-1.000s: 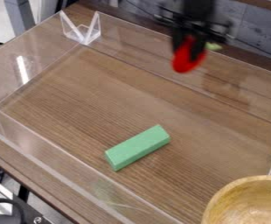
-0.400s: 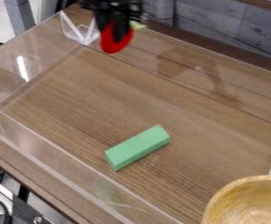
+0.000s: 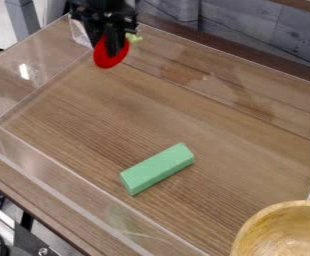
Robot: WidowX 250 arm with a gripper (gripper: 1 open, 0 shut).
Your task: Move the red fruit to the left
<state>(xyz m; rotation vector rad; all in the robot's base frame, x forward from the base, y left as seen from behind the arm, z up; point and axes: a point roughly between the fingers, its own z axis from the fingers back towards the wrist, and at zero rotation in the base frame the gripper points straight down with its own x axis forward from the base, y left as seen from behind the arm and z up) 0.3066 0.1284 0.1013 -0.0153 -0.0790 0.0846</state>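
The robot's gripper will release the red fruit on the bare wood (image 3: 96, 70) in front of the clear corner piece.
The red fruit (image 3: 108, 52), a small bright red strawberry with a bit of green leaf at its side, hangs just above the wooden surface at the upper left. My gripper (image 3: 107, 38) points down over it and is shut on it, black fingers (image 3: 96, 20) clamped around its top. The fruit's upper part is hidden between the fingers. A flat green block (image 3: 158, 168) lies well away from the gripper, lower and to the right, at the middle of the surface.
Clear acrylic walls (image 3: 38, 60) ring the wooden tabletop, with a folded clear corner piece (image 3: 80, 32) right beside the gripper. A round wooden bowl (image 3: 289, 232) sits at the bottom right corner.
My gripper has carried the red fruit from the upper right across to the upper left and slightly lower. The green block has stayed in place.
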